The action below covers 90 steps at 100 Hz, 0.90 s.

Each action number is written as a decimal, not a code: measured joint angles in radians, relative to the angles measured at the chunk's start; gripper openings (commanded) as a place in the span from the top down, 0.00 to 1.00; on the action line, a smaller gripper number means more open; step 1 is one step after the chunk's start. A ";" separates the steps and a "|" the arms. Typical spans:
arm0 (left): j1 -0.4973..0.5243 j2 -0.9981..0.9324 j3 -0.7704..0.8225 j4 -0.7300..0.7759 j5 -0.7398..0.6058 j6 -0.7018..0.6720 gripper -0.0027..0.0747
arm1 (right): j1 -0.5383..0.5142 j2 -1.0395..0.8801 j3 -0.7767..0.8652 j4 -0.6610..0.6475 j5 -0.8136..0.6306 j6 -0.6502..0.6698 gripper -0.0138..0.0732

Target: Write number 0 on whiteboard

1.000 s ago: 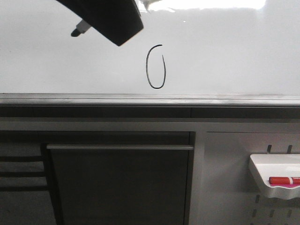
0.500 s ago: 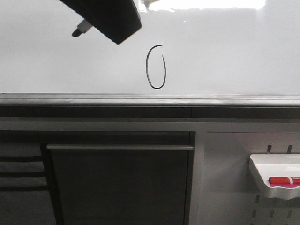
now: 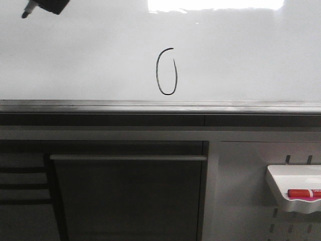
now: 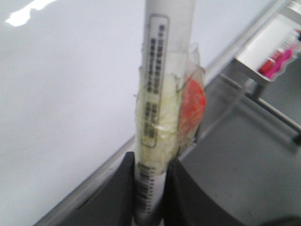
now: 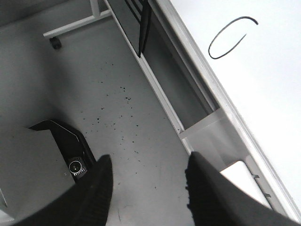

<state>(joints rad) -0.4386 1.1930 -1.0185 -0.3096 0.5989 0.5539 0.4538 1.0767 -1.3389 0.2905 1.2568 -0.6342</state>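
Note:
Next, I let go of the white marker with my left gripper on the bare whiteboard (image 3: pixel 16 35), well to the left of the number 0.
The number 0 (image 3: pixel 167 71) is drawn in thin black line on the whiteboard (image 3: pixel 241 55), a tall narrow oval left slightly unclosed at its top right; the right wrist view also catches the number 0 (image 5: pixel 231 37). My left gripper (image 3: pixel 49 5) sits at the upper left corner of the front view, away from the board's drawing, shut on a white marker (image 4: pixel 159 103) wrapped in tape, whose dark tip (image 3: pixel 25 14) points down-left. My right gripper (image 5: pixel 148 188) is open and empty, hanging over the grey floor beside the whiteboard (image 5: pixel 263 80).
A grey metal rail (image 3: pixel 160 106) runs along the board's bottom edge. Below it are a dark panel (image 3: pixel 128 196) and a pegboard with a white tray (image 3: pixel 296 188) holding a red marker (image 3: pixel 303 193). A wheeled stand leg (image 5: pixel 70 28) stands on the floor.
My left gripper with the marker has moved up and to the left, away from the drawn 0, and is almost out of the front view. The 0 is unchanged.

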 measured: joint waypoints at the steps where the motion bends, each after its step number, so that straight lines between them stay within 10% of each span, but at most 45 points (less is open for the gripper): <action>1: 0.013 -0.002 0.014 0.000 -0.023 -0.006 0.95 | 0.000 0.000 0.000 0.000 0.000 0.000 0.47; 48: 0.211 0.128 0.254 -0.004 -0.613 -0.089 0.95 | -0.002 0.000 0.000 0.000 0.000 0.000 0.47; 90: 0.251 0.273 0.179 -0.030 -0.630 -0.089 0.95 | -0.002 0.000 0.000 0.000 0.000 0.015 0.47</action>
<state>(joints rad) -0.1872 1.4658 -0.8391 -0.3396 -0.0315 0.4648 0.4513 1.0767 -1.3389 0.2905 1.2568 -0.6187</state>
